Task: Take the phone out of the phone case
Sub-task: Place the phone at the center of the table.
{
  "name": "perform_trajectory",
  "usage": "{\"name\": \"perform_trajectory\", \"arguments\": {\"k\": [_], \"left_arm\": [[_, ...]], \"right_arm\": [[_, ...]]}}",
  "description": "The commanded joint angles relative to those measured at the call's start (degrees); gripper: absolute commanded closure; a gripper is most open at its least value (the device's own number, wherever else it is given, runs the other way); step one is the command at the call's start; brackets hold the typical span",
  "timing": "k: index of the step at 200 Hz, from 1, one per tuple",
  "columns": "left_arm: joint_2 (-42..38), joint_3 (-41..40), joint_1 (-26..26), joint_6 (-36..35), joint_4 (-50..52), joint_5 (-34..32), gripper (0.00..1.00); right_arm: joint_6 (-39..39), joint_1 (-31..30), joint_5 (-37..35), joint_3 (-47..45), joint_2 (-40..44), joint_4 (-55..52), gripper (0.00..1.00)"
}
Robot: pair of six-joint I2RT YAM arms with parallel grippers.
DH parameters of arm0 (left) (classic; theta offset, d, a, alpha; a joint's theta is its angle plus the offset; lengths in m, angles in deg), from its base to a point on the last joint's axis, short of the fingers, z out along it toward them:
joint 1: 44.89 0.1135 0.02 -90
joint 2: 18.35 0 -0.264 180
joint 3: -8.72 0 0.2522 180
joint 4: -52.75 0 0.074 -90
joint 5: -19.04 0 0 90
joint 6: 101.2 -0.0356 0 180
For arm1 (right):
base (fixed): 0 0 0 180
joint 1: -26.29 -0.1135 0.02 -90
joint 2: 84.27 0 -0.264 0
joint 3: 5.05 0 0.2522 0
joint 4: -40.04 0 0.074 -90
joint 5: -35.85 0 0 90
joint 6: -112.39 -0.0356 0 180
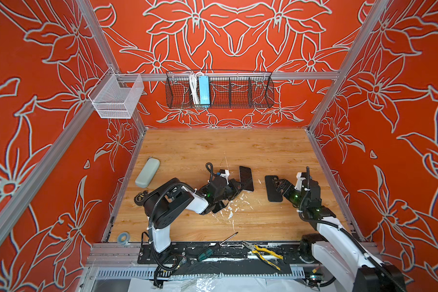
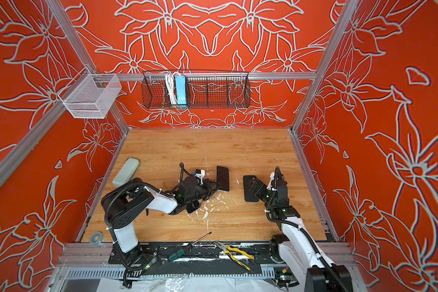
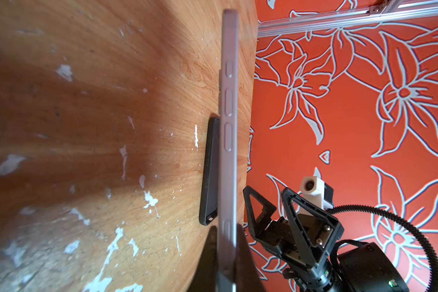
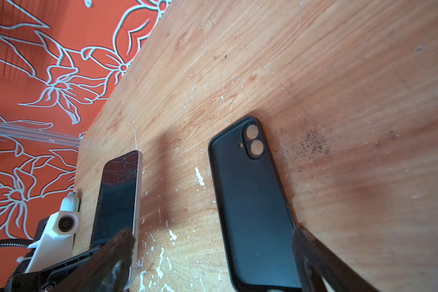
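I should let go of the phone with my left gripper on the bare wood (image 1: 248, 184) (image 3: 172, 143) beside the black phone case.
The phone (image 1: 247, 178) stands tilted on its edge above the wooden table, out of the case, its dark screen (image 4: 118, 192) plain in the right wrist view. My left gripper (image 1: 238, 185) is shut on the phone's near end; in the left wrist view both fingers clamp its grey side (image 3: 228, 126). To its right the black phone case (image 1: 272, 188) lies flat, open side up, with wood showing through its camera holes (image 4: 250, 202). My right gripper (image 1: 280, 186) hovers open over the case's near end, its fingers (image 4: 306, 242) straddling it and holding nothing.
A grey-green glasses case (image 1: 147, 172) lies at the table's left edge and a tape roll (image 1: 123, 237) at the front left corner. A screwdriver (image 1: 213, 249) and yellow pliers (image 1: 262, 254) rest on the front rail. Two wire baskets (image 1: 219, 89) hang on the frame, one at the back and one on the left.
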State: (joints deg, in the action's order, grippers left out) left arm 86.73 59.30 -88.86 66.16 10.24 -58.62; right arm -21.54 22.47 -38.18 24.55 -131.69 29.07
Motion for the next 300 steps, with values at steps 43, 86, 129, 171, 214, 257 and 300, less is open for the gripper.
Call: {"name": "perform_trajectory", "arguments": {"k": [43,86,129,171,214,257,300], "left_arm": [[2.4,-0.3,-0.9,1.4,-5.5,-1.5,1.00],[2.7,-0.3,-0.9,1.7,-4.3,-1.9,0.98],[4.1,-0.5,-1.2,2.4,-4.9,-2.1,0.89],[4.4,-0.5,-1.5,2.4,-4.1,-2.5,0.84],[4.4,-0.4,-1.6,2.6,-3.0,-2.8,0.77],[4.9,-0.7,-1.7,2.8,-2.2,-2.8,0.74],[5.9,-0.8,-1.8,3.1,-1.8,-2.5,0.73]], "right_arm": [[0.0,0.2,-0.6,-1.0,1.4,0.4,0.02],[0.0,0.2,-0.7,-1.2,1.4,0.4,0.02],[0.0,0.2,-0.8,-1.5,2.0,0.3,0.02],[0.0,0.2,-0.8,-1.7,2.3,0.2,0.02],[0.0,0.2,-0.8,-1.8,2.4,0.2,0.02],[0.0,0.2,-0.9,-2.0,2.7,0.2,0.02],[0.0,0.3,-0.9,-2.1,3.2,0.0,0.02]]}}
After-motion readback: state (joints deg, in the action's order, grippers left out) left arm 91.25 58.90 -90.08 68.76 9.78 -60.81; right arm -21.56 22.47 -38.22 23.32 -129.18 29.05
